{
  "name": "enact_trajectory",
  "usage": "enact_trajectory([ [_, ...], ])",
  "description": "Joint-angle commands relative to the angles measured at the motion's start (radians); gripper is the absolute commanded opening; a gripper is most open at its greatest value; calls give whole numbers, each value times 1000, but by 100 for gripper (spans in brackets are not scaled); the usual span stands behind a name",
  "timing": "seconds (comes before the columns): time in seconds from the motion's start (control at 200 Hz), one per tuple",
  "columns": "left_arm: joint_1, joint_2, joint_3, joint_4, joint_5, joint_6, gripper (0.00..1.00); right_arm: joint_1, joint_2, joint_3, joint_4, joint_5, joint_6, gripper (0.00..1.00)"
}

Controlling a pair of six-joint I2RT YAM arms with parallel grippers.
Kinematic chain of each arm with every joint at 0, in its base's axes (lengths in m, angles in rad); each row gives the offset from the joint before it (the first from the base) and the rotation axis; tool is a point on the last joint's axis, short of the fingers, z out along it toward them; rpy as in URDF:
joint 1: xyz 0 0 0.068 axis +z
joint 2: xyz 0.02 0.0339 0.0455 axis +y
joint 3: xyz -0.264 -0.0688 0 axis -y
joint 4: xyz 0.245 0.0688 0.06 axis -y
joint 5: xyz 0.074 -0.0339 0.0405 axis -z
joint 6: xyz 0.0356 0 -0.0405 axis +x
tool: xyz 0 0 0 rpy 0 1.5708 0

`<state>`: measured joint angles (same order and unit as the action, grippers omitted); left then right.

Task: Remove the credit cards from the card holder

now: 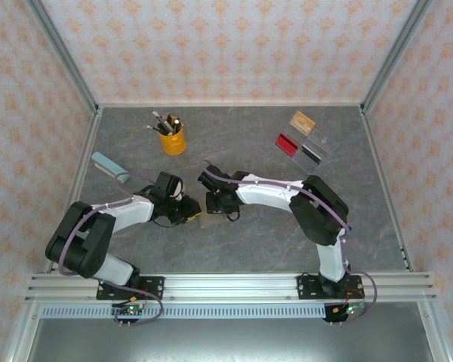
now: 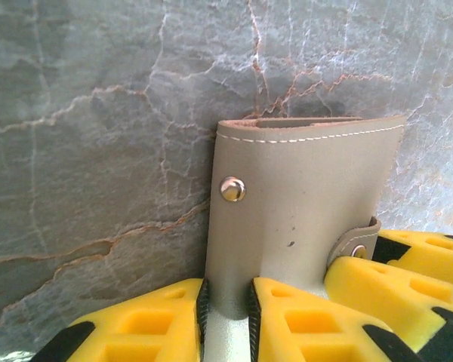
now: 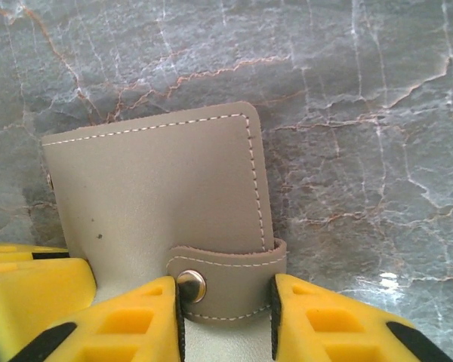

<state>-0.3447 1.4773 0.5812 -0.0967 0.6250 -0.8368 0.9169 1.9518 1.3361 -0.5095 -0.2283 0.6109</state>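
My right gripper needs to open and pinch the strap closer to its folded edge (image 3: pixel 277 259), since it spans the snapped strap with one finger against the metal snap.
The card holder (image 1: pixel 210 219), grey-olive and snapped closed, sits between both grippers at the table's middle front. My left gripper (image 2: pixel 226 311) is shut on one edge of the card holder (image 2: pixel 302 204), its pads pressing both faces. My right gripper (image 3: pixel 226 309) is at the snap strap (image 3: pixel 230 283) of the card holder (image 3: pixel 158 188), the metal snap between its pads. At the back right lie three credit cards: tan-orange (image 1: pixel 302 121), red (image 1: pixel 288 143) and black (image 1: pixel 311 154).
A clear plastic tray (image 1: pixel 320 140) holds the cards. A yellow cup of pens (image 1: pixel 172 139) stands at the back left. A light-blue block (image 1: pixel 109 166) rests by the left wall. Metal frame rails edge the table.
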Motion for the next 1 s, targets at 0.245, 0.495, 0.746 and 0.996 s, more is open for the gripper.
enact_trajectory([
  [0.245,4,37,-19,-32,-20,22,20,-52,-53,-84,74,37,131,28],
  [0.495,4,46,-9,-37,-21,33,19,-33,-62,7,-61,86,-9,46],
  [0.746,4,52,-2,-42,-22,38,16,34,49,163,-208,189,-125,49],
  [0.996,4,50,-6,-40,-19,38,15,44,97,190,-220,139,-154,49],
])
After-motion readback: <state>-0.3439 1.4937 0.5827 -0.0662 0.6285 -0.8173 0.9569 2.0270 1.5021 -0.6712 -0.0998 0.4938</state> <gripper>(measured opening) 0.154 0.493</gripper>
